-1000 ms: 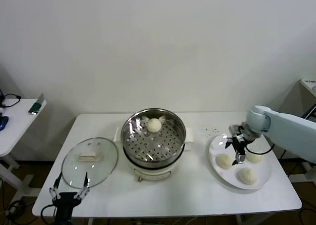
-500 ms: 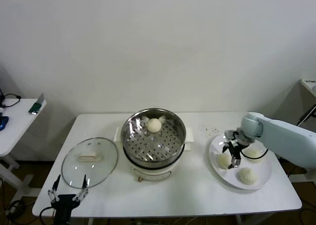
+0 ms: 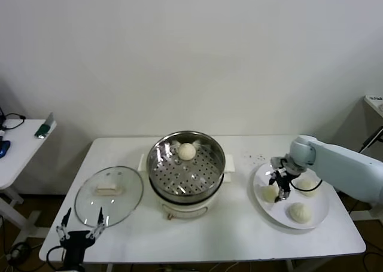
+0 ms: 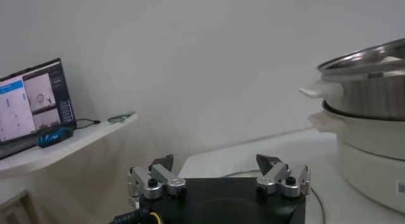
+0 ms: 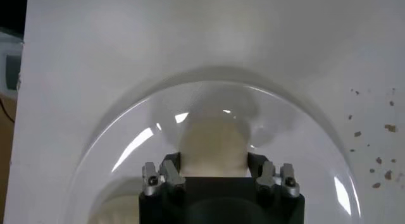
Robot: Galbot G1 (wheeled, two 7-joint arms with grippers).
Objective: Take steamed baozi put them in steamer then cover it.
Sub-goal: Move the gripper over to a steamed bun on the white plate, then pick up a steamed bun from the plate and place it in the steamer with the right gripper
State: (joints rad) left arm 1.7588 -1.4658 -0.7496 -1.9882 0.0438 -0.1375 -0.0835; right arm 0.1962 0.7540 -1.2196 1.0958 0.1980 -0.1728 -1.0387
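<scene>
Next, my right gripper releases the baozi on the steamer's perforated tray (image 3: 169,170), on the side closest to the cover.
The steamer (image 3: 186,182) stands at the table's middle with one baozi (image 3: 187,151) on its perforated tray. Its side also shows in the left wrist view, steamer (image 4: 370,92). The cover (image 3: 109,195) lies flat to its left. Three baozi sit on the white plate (image 3: 319,213) at the right. My right gripper (image 3: 279,187) is down over the leftmost one (image 3: 268,193) and shut on it. In the right wrist view the fingers (image 5: 171,166) press both sides of that baozi (image 5: 212,143), gripper (image 5: 213,161). My left gripper (image 3: 79,225) waits open at the front left edge, left gripper (image 4: 216,162).
Two more buns (image 3: 309,186) (image 3: 299,212) lie close beside the gripped one. Crumbs (image 3: 257,158) dot the table between steamer and plate. A white side table (image 3: 21,143) stands at the far left, holding a laptop (image 4: 31,105).
My right gripper has come down and a little left onto the leftmost bun on the plate and closed on it. The left arm barely shifted.
</scene>
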